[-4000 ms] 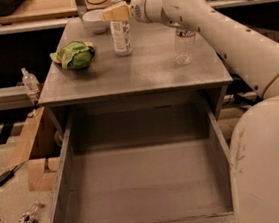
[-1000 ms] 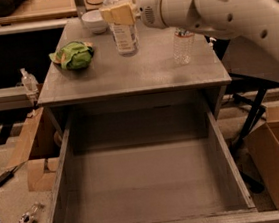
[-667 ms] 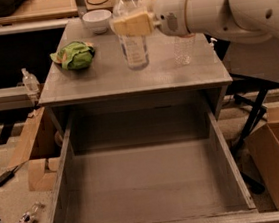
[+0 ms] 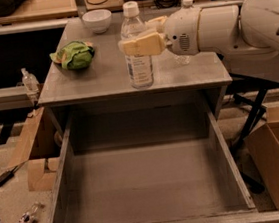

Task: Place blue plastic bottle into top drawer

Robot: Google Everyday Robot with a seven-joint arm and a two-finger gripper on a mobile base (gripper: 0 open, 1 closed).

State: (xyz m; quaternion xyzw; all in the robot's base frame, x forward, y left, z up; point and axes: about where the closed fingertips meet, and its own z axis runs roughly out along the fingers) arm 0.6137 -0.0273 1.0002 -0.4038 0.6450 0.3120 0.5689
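The gripper needs to release the plastic bottle upright near the middle of the top drawer's bottom (image 4: 130, 165), a little toward the green bag's side.
The plastic bottle (image 4: 137, 58) is clear with a white cap and a tall white label. My gripper (image 4: 138, 38) is shut on its upper body and holds it upright, lifted, over the front part of the grey cabinet top (image 4: 95, 78). The cream fingers (image 4: 142, 45) wrap the bottle just below its shoulder. The white arm reaches in from the right. The top drawer (image 4: 137, 184) is pulled wide open below and in front of the bottle, and nothing lies in it.
A green bag (image 4: 74, 55) and a white bowl (image 4: 97, 20) sit on the cabinet top at the left and back. A second clear bottle (image 4: 184, 38) stands behind my wrist. Cardboard boxes (image 4: 275, 158) stand on the floor at both sides.
My gripper took the bottle from the back of the cabinet top, lifted it and carried it toward the front edge and to the right. The arm has swung forward with it.
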